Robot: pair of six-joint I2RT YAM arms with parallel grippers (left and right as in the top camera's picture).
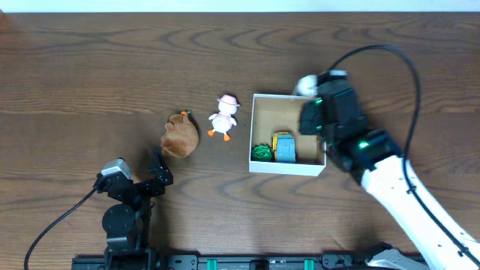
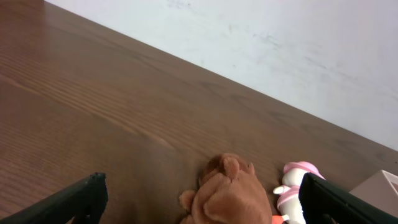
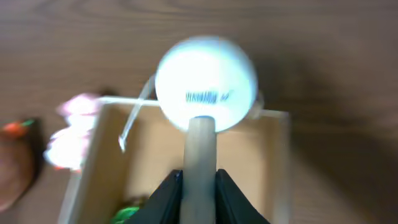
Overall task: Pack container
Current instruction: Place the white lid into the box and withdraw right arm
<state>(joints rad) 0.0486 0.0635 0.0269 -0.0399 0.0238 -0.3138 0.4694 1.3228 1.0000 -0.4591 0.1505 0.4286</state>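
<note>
I should grab the brown plush with my left gripper by the middle of its body [image 1: 178, 142] [image 2: 227, 198], on the half away from its small orange.
The container [image 1: 287, 169] is a square white box with a tan inside, right of the table's centre. A green toy [image 1: 261, 152] and a blue-and-yellow toy [image 1: 284, 147] lie in its front part. My right gripper [image 1: 312, 114] hovers over the box's far right corner. It is shut on the tan stick [image 3: 200, 149] of a toy drum with a flat, round white head [image 3: 206, 84]; the head [image 1: 306, 85] is over the far rim. My left gripper [image 1: 159, 169] is open and empty, just in front of a brown plush [image 1: 180, 135].
A white-and-pink duck [image 1: 223, 116] stands between the plush and the box. In the left wrist view the plush [image 2: 227, 193] lies between my open fingers [image 2: 202, 180], with the duck [image 2: 292, 186] and a box corner [image 2: 382, 186] to the right. A black cable loops over the right arm.
</note>
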